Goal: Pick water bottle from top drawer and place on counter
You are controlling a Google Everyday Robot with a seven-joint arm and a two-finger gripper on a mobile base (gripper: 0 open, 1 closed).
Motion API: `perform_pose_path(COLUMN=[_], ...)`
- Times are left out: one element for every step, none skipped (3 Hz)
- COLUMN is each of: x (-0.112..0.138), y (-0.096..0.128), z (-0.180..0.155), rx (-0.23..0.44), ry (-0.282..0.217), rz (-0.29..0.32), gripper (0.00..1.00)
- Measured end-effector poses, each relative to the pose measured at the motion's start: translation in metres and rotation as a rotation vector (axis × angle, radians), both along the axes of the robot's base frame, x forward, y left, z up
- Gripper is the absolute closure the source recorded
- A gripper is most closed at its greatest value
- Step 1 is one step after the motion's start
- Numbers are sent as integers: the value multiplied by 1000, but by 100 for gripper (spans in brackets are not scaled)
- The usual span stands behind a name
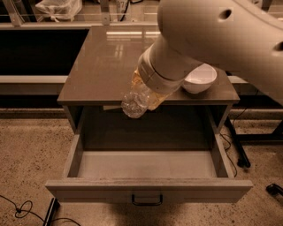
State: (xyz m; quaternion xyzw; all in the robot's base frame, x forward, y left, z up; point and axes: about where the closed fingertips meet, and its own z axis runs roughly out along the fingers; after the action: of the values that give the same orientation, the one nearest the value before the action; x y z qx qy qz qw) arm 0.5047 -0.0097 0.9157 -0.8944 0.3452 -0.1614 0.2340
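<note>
My gripper has the water bottle. It will release the bottle on the brown counter (122, 79), a little way behind the counter's front edge.
The water bottle (134, 103), clear and crinkled, is held tilted in the air over the counter's front edge, its bottom end toward the camera. My gripper (148, 95) is shut on it, with yellowish fingers (155, 100) on either side, and the big pale arm hides the wrist and the bottle's cap end. The top drawer (148, 190) stands pulled open below, its pale grey inside bare, with a dark handle (147, 200) on its front. The glossy brown counter (99, 66) lies behind and under the bottle.
A white bowl (201, 78) sits at the counter's right front, partly hidden by the arm. A white plastic bag (57, 9) lies on a far shelf. Cables (20, 209) and a dark stand (241, 150) rest on the speckled floor.
</note>
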Motion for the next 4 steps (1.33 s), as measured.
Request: perform_pose_path(x=[16, 70, 105, 147], y=[21, 47, 58, 61], z=[-9, -14, -12, -22], rx=[-77, -149, -184, -200], ry=[-137, -320, -394, -378], rz=[95, 161, 174, 176], gripper=[100, 100, 100, 100])
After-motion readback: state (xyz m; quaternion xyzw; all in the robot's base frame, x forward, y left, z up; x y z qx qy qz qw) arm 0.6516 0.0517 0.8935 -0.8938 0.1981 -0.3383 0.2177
